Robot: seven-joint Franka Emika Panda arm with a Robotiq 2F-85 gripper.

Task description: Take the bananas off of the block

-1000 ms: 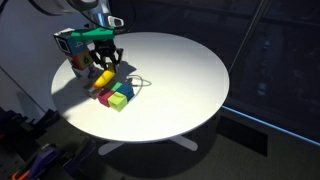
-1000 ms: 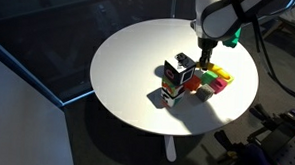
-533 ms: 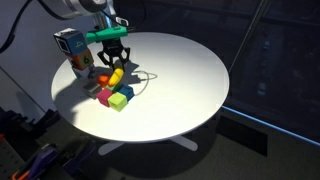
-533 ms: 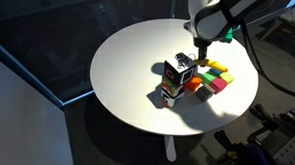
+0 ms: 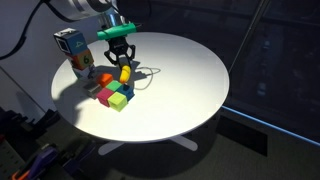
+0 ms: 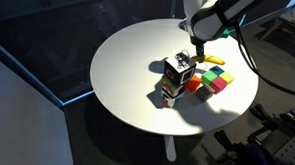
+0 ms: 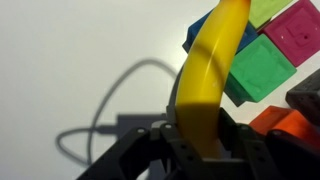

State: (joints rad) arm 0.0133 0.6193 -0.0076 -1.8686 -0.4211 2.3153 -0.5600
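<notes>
My gripper is going to let go of the bananas and leave them on the white table (image 5: 132, 81) (image 7: 195, 98), in between the blue block and the thin wire.
The yellow toy banana is held in my gripper (image 7: 198, 140), which is shut on its lower end and lifts it above the table. In both exterior views the banana hangs just above and beside the cluster of coloured blocks (image 5: 115, 94) (image 6: 210, 83). In the wrist view the green, pink and blue blocks (image 7: 260, 70) lie below and to the right of the banana, apart from it.
A blue-white-orange stack of picture blocks (image 5: 73, 50) (image 6: 175, 78) stands upright on the round white table (image 5: 180, 70) (image 6: 138, 62) next to the blocks. The thin shadow of a cable (image 7: 90, 120) lies on the table near the gripper. An orange block (image 7: 290, 125) sits at the right.
My gripper has carried the banana away from the blocks toward the table's middle. The blocks and stack have not moved.
</notes>
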